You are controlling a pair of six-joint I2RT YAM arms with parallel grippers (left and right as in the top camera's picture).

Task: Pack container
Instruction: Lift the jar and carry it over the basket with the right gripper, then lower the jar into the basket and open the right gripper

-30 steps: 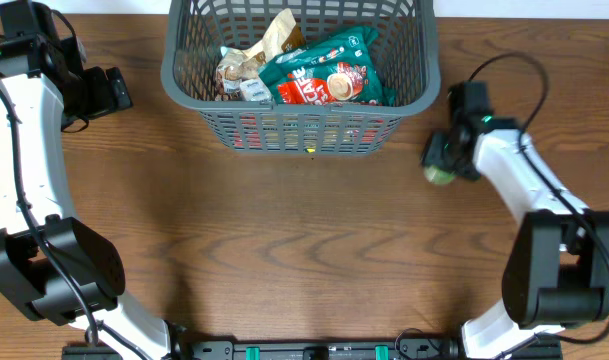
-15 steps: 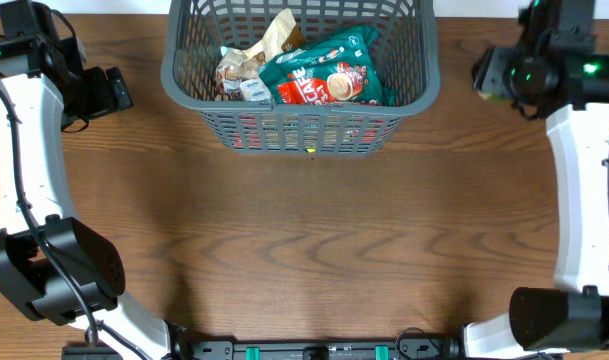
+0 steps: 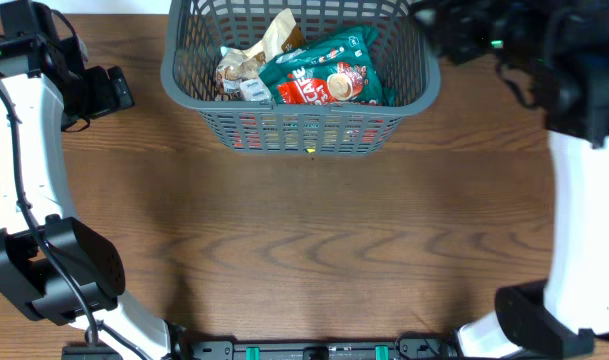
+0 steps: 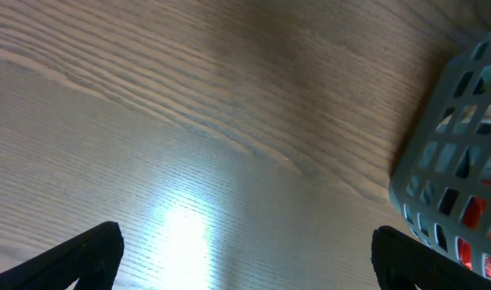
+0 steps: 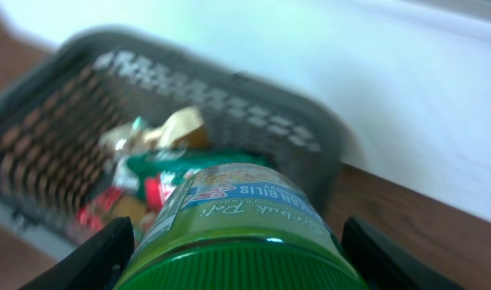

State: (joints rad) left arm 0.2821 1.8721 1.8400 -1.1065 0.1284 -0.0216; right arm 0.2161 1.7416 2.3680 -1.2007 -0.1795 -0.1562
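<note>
Next, my right gripper sets the green-lidded jar free in the basket [image 3: 270,95], in the spot between the red packet and the green coffee bag.
The dark grey mesh basket [image 3: 304,128] stands at the far middle of the table and holds a green coffee bag [image 3: 324,75] and small tan packets [image 3: 254,60]. My right gripper [image 3: 442,25], blurred, is by the basket's far right corner. In the right wrist view it [image 5: 245,262] is shut on a green-lidded jar [image 5: 245,213] with a green and blue label, with the basket [image 5: 189,121] in front of it. The jar is hidden in the overhead view. My left gripper [image 3: 114,92] is open and empty left of the basket. In its own view it [image 4: 249,262] is over bare wood, with the basket corner [image 4: 463,161] at the right.
A white wall [image 5: 350,72] runs behind the basket at the table's far edge. Wooden tabletop [image 3: 304,240] stretches in front of the basket. My left arm [image 3: 24,130] runs down the left side, my right arm [image 3: 584,200] down the right.
My right gripper has risen from the table at the right and swung up and left to the basket's far right corner, carrying the green jar. The left arm has not moved.
</note>
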